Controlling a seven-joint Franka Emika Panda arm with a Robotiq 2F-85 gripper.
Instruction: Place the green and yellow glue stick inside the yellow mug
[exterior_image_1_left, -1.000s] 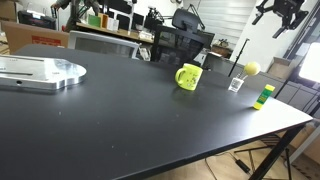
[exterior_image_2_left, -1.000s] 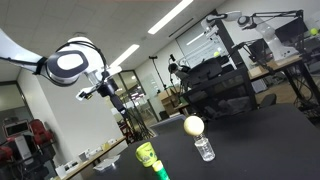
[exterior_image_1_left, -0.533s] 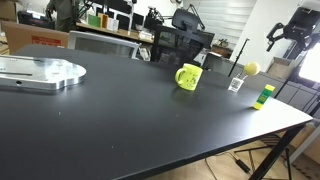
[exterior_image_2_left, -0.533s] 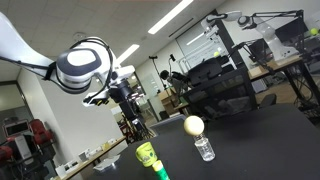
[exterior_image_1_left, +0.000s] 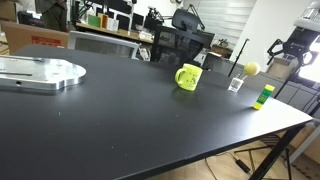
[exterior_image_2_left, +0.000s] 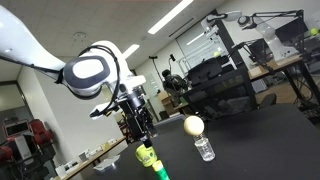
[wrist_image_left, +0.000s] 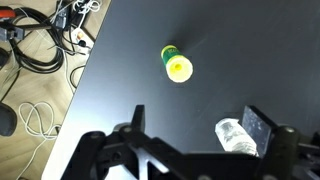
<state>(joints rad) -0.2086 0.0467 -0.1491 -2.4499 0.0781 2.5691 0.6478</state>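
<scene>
The gripper I have should next move down to the yellow top end (exterior_image_1_left: 268, 89) (wrist_image_left: 179, 68) of the upright green and yellow glue stick and close there.
The green and yellow glue stick (exterior_image_1_left: 265, 95) stands upright near the table's right end; it also shows in an exterior view (exterior_image_2_left: 158, 166) and from above in the wrist view (wrist_image_left: 177, 65). The yellow mug (exterior_image_1_left: 188, 77) stands further in on the table, apart from it. My gripper (exterior_image_1_left: 283, 52) hangs in the air above and beyond the glue stick, open and empty; it also shows in an exterior view (exterior_image_2_left: 140, 127). In the wrist view the gripper's (wrist_image_left: 198, 122) fingers are spread, with the glue stick ahead of them.
A small clear cup (exterior_image_1_left: 236, 84) and a yellow ball (exterior_image_1_left: 252, 68) sit between mug and glue stick; the cup lies near one finger in the wrist view (wrist_image_left: 238, 138). A silver metal plate (exterior_image_1_left: 40, 72) is at the far left. Table edge and floor cables (wrist_image_left: 40, 50) are close by.
The arm has come down and in from high above the table's end toward the glue stick. The objects on the table have not moved.
</scene>
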